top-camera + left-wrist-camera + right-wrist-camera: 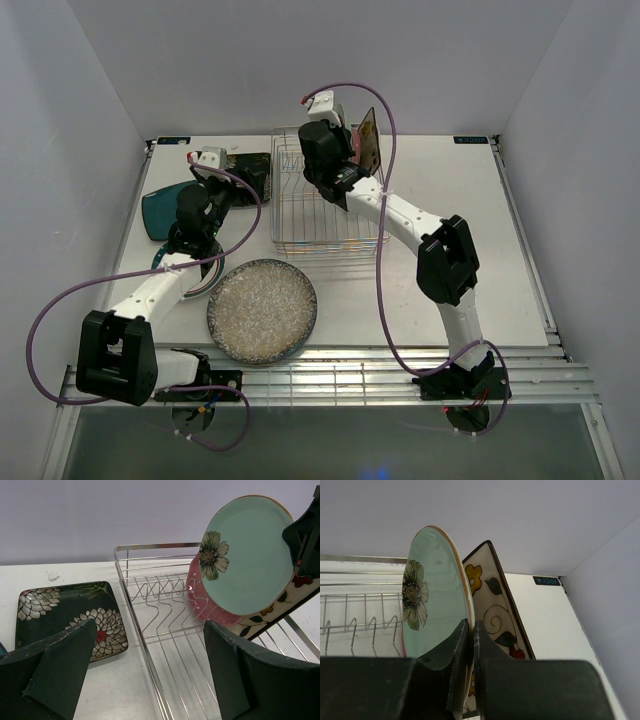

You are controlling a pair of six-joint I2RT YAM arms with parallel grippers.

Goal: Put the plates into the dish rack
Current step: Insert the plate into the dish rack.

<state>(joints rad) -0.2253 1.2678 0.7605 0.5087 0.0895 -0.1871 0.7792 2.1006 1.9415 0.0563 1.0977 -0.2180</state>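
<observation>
The robot's right gripper will set the mint green floral plate down in the dish rack slot [332, 164] next to the pink dotted plate.
The silver wire dish rack [300, 246] stands at the table's back middle. My right gripper [471, 625] is shut on the rim of the mint green floral plate [435, 610], holding it upright at the rack's far end [150, 546]. The cream floral square plate [495, 605] leans behind it, and the pink dotted plate [200, 597] stands between them. My left gripper [150, 630] is open and empty over the rack's left rail, next to the black floral square plate [65, 617]. The large grey speckled plate [262, 310] lies in front of the rack.
The teal plate [162, 212] lies at the far left. A white teal-rimmed plate [200, 285] lies partly hidden under my left arm. White walls close in the table at the back and on both sides. A slatted metal strip [340, 375] runs along the near edge.
</observation>
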